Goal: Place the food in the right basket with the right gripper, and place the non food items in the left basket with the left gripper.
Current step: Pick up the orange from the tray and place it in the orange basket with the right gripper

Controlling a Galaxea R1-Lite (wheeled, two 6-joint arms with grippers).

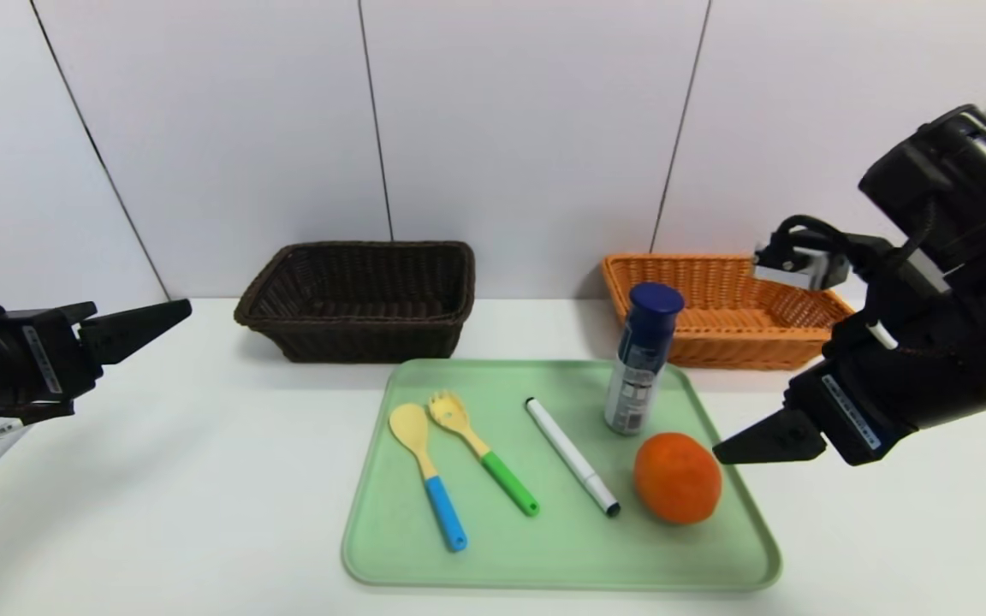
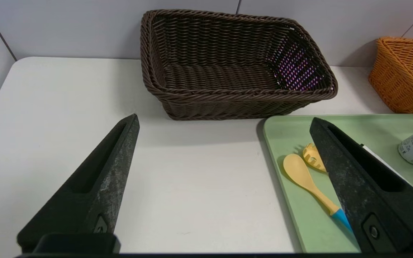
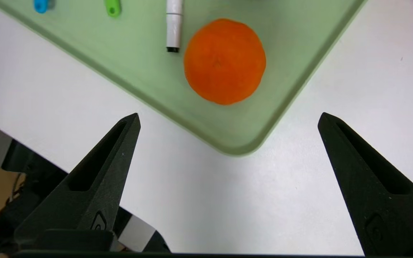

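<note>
My right gripper will close on the opposite sides (image 1: 677, 479) (image 3: 225, 62) of the orange fruit beside the white marker, because this food belongs in the orange-tan basket.
On the green tray (image 1: 373, 547) lie the yellow spoon with blue handle (image 1: 428, 472), the yellow fork with green handle (image 1: 482, 451) and the white marker (image 1: 572, 456). The orange fruit (image 1: 678, 477) sits at the tray's right, and the white-and-blue bottle (image 1: 640, 364) stands behind it. The dark brown basket (image 1: 360, 299) and the orange-tan basket (image 1: 720, 310) stand empty at the back. My right gripper (image 1: 728, 449) hovers open just right of the orange (image 3: 225, 61), above the tray's near corner (image 3: 240, 147). My left gripper (image 1: 176, 312) is open, far left of the tray, well away from the spoon (image 2: 305, 179).
The white table (image 1: 159, 479) runs to a white panelled wall behind the baskets. Its front edge shows in the right wrist view, with dark gear (image 3: 20, 186) below it.
</note>
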